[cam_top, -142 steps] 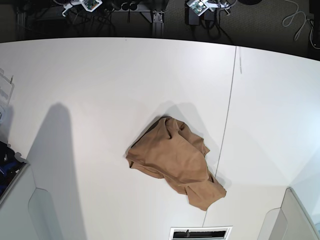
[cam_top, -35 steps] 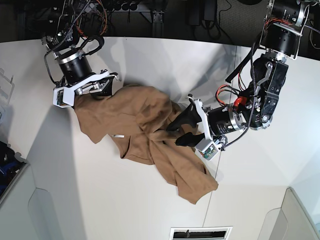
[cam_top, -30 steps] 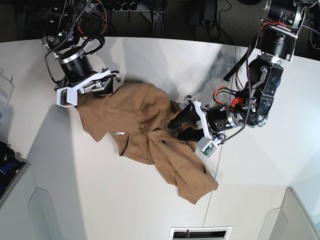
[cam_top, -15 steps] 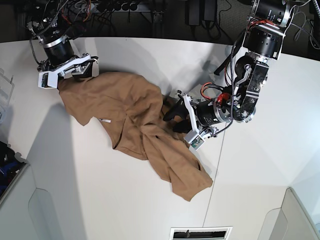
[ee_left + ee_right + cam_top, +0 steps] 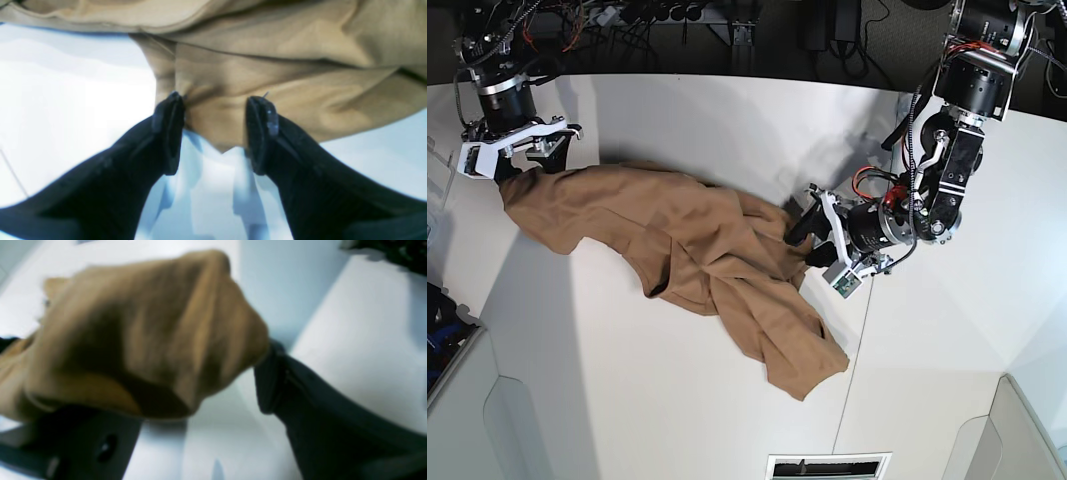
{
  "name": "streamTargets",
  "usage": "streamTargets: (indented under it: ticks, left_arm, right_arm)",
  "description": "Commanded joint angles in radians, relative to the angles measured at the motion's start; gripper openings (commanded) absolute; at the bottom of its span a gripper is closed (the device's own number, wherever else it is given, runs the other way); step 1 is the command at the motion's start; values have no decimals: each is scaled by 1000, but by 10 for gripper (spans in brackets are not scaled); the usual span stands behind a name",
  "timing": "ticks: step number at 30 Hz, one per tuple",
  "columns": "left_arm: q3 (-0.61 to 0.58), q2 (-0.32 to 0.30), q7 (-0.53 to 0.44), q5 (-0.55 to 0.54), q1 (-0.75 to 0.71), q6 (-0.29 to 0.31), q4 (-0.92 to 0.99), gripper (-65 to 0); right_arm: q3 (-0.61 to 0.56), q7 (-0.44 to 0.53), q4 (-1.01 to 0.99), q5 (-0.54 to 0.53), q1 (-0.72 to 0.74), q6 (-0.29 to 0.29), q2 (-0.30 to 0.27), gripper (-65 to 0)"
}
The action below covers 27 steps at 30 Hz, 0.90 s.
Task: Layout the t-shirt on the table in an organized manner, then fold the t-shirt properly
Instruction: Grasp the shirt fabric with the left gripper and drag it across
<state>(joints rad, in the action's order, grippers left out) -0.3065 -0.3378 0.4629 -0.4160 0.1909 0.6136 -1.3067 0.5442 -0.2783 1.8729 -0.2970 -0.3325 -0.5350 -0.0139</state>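
I should close my left gripper on the front strip's edge (image 5: 815,312) (image 5: 96,32) of the tan-brown t-shirt, on the side that faces the dark seam of the table.
The tan-brown t-shirt (image 5: 687,240) lies stretched in a crumpled band across the white table (image 5: 677,400), from far left to a tip near the front middle. My right gripper (image 5: 525,165) is at its far-left end. In the right wrist view a lifted bunch of t-shirt (image 5: 140,340) drapes over one finger and fills the right gripper (image 5: 173,380). My left gripper (image 5: 810,237) sits at the shirt's right edge. In the left wrist view the left gripper (image 5: 217,98) stands open, its fingertips (image 5: 168,116) touching a bunched fold of t-shirt (image 5: 267,60) that lies between them.
A thin dark seam (image 5: 882,200) runs across the table just right of the left gripper. Pale panels stand at the front left (image 5: 487,420) and front right (image 5: 1017,440) corners, with a vent slot (image 5: 827,467) at the front edge. Cables (image 5: 677,15) lie beyond the far edge.
The right gripper has moved left toward the table's far-left corner, dragging the shirt's end and stretching it wider. The left gripper has shifted slightly right at the shirt's other edge.
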Motion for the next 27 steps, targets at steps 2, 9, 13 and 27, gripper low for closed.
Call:
streamTargets:
  ticks: [2, 9, 13, 27]
  left_arm:
    - [6, -12, -21, -9, 21, -4, -13, -319]
    - [6, -34, -21, 52, 22, -53, -13, -319]
    - [6, -50, -22, 51, 22, -87, -13, -319]
    - [10, 69, -34, -162, 29, 85, -29, -319]
  right_arm:
    - [6, 30, 20, 9, 5, 34, -6, -301]
    - [27, 32, 20, 60, 5, 72, -63, -301]
    - [63, 31, 20, -8, 5, 58, -105, -301]
    - [-149, -3, -52, -13, 5, -11, -99, -301]
